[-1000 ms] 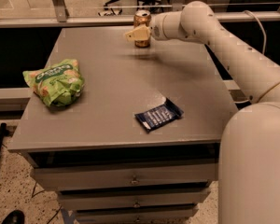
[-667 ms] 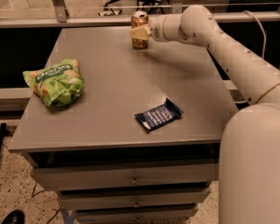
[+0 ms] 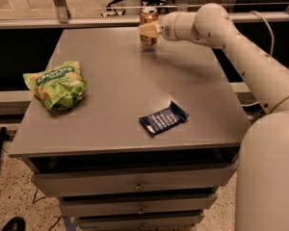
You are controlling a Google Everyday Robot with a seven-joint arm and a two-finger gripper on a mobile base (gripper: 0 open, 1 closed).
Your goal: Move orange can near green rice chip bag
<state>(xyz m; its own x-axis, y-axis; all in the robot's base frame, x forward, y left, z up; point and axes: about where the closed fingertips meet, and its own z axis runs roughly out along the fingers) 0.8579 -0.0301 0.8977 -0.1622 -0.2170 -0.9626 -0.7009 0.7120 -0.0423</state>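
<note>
Next, I release the orange can, now upright near the far edge, on the table [image 3: 100, 92] against the green rice chip bag, facing the blue wrapper.
The orange can [image 3: 147, 19] is held upright just above the grey table [image 3: 115, 90] near its far edge, its silver top showing. My gripper [image 3: 149, 31] is around the can's middle, shut on it, with the arm reaching in from the right. The green rice chip bag [image 3: 57, 84] lies at the table's left side, far from the can.
A flat dark blue wrapper [image 3: 163, 119] lies near the table's front right. Drawers [image 3: 135, 184] sit under the tabletop. A metal rail [image 3: 86, 22] runs behind the table's far edge. My white arm [image 3: 250, 57] spans the right side.
The can stood upright in my open gripper; now the gripper is shut on it. Gripper and can have risen slightly.
</note>
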